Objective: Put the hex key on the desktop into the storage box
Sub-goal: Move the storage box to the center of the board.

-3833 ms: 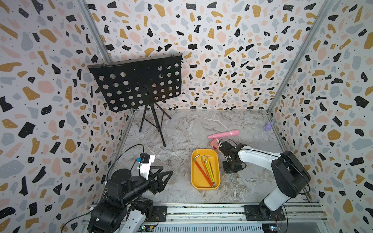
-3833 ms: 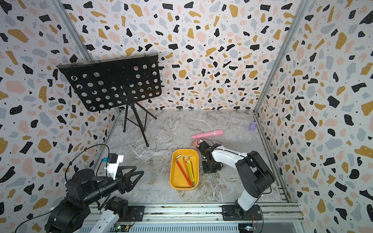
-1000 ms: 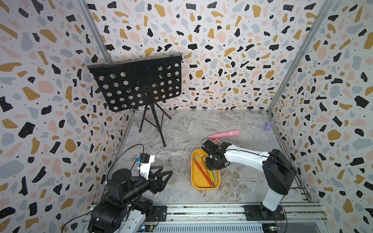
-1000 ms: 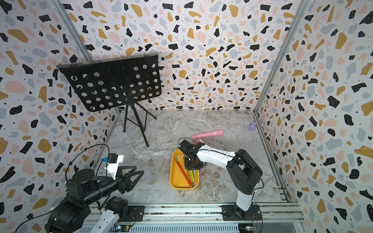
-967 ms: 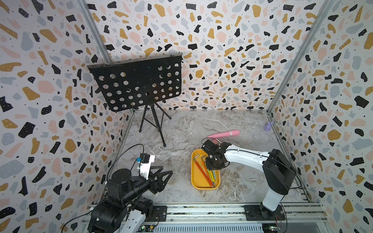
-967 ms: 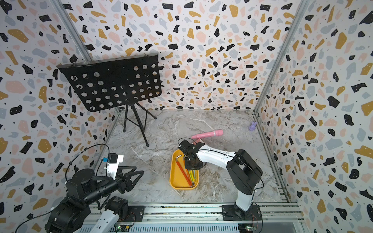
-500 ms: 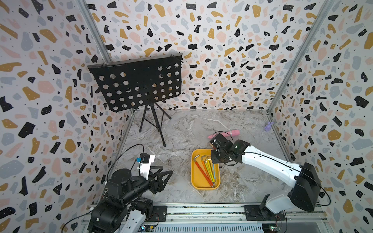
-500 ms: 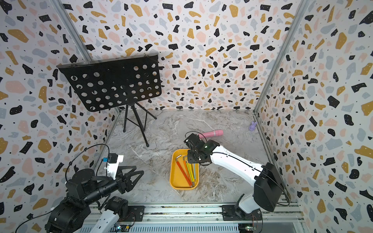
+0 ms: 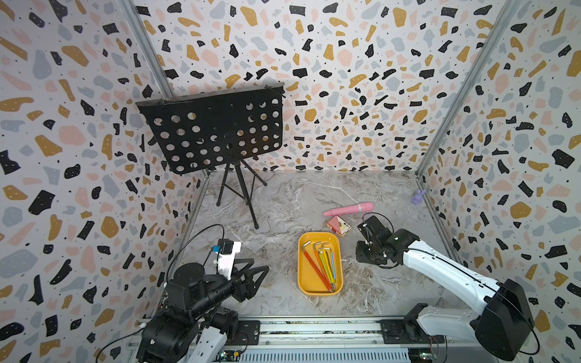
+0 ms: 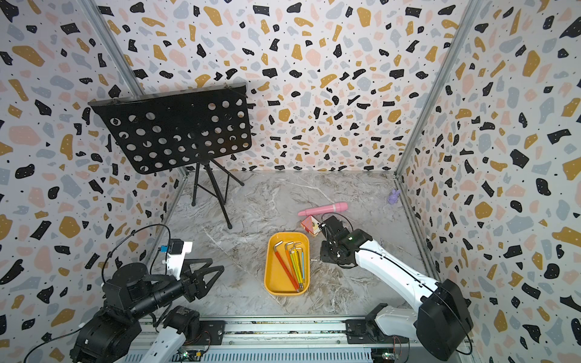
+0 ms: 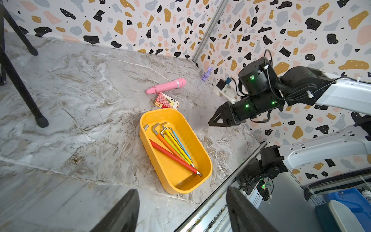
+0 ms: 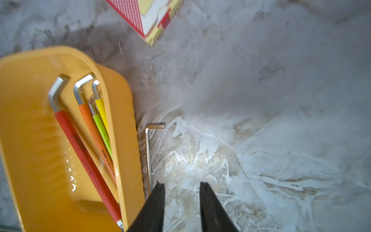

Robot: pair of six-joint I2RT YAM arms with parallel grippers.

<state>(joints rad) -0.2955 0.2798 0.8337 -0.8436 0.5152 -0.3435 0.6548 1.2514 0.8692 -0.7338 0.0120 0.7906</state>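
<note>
My right gripper grips the bare metal hex key's long arm point(image 9: 342, 261) point(image 12: 148, 145) next, close to the key's bend beside the yellow storage box.
A bare metal hex key point(image 12: 148, 156) lies on the marble desktop point(image 9: 283, 204), tight against the right outer wall of the yellow storage box point(image 9: 319, 287). In both top views only its short end point(image 9: 343, 260) point(image 10: 313, 260) shows. Several coloured hex keys point(image 9: 323, 264) lie inside the box. My right gripper point(image 12: 180, 183) hovers well above the desktop just right of the box, open, with bare marble between its fingers; the key's long arm runs past its box-side finger point(image 12: 158, 192). My left gripper point(image 9: 254, 279) rests open near the front left, away from the box.
A small pink-and-cream card box point(image 9: 338, 225) and a pink cylinder point(image 9: 349, 209) lie behind the storage box. A purple figurine point(image 9: 418, 197) stands by the right wall. A black music stand point(image 9: 217, 132) on a tripod occupies the back left. A metal rail point(image 9: 314, 328) edges the front.
My right gripper has moved from above the storage box to the right and now hovers higher than the box's rim, to its right. The left arm has not moved.
</note>
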